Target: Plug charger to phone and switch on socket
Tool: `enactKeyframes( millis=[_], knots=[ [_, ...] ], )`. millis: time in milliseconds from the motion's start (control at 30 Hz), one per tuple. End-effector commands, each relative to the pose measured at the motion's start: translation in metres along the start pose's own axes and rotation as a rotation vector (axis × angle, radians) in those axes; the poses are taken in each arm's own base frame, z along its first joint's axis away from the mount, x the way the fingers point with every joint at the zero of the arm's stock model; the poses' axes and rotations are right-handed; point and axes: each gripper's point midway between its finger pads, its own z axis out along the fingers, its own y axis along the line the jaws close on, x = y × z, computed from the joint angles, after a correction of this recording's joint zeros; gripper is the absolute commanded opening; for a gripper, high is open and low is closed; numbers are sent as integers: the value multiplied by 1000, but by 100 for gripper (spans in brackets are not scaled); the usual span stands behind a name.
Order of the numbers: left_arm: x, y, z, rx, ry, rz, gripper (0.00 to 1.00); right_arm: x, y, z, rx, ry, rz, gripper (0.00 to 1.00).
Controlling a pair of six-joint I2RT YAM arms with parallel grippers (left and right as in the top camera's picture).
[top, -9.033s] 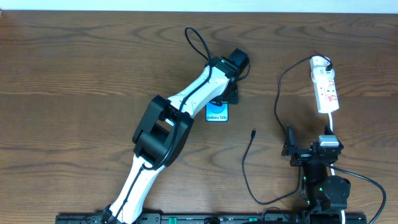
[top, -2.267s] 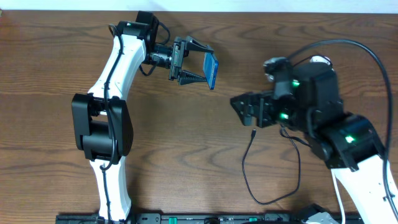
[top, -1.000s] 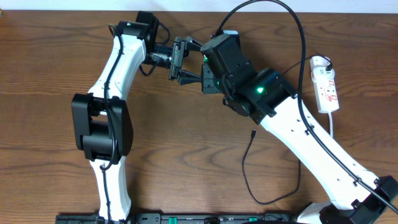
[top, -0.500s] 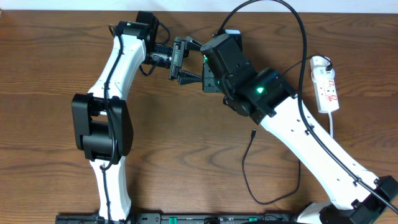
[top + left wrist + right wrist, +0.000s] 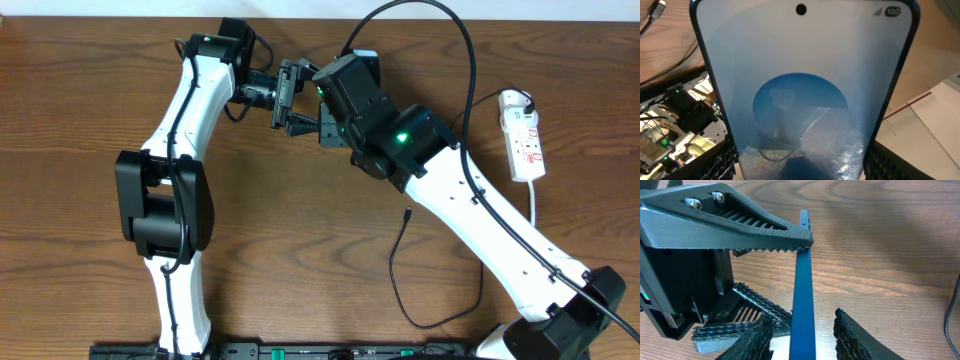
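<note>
The phone is still held across its wide screen by my left gripper, so next my right gripper needs to close on the phone's edge [image 5: 803, 330] before my left gripper lets go.
My left gripper [image 5: 802, 161] is shut on the phone [image 5: 800, 75] and holds it in the air, its pale blue screen filling the left wrist view. In the right wrist view the phone [image 5: 802, 280] shows edge-on as a thin blue bar. My right gripper [image 5: 804, 318] is open and straddles that edge, with a gap on each side. From overhead, the right wrist [image 5: 345, 85] covers the phone just past the left gripper [image 5: 312, 97]. The charger [image 5: 400, 262] lies on the table with its plug tip free [image 5: 407, 213]. The socket [image 5: 522, 135] lies at the far right.
The wooden table [image 5: 80, 200] fills the view. The socket's thick white cord [image 5: 533, 205] runs down toward the right arm's base. The charger's black cable loops near the front edge [image 5: 440, 322]. A black cable [image 5: 470, 60] arcs above the right arm.
My right arm has shifted far left and back, closer in on the phone. The left arm has lifted the phone off the table.
</note>
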Motion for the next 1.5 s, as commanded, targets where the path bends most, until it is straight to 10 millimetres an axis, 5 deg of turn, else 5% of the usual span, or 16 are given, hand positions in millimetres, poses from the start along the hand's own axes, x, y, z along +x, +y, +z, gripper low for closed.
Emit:
enactKeyframes(
  millis=[0, 600, 1033, 1300, 1367, 1467],
  knots=[
    [18, -14, -3, 42, 37, 27, 68, -8, 3, -8, -7, -27, 19, 39],
    [18, -14, -3, 42, 36, 31, 67, -11, 9, -14, -38, -26, 33, 27],
    [18, -14, -3, 42, 37, 31, 67, -13, 10, -14, -42, -31, 39, 2],
    [18, -14, -3, 42, 37, 31, 68, -13, 10, -14, -44, -34, 59, 1],
    [18, -14, -3, 42, 36, 39, 69, -14, 10, -14, -43, -39, 83, 1],
    [16, -16, -3, 43, 32, 73, 88, -20, 7, -14, -29, -65, 148, 1]
  ],
)
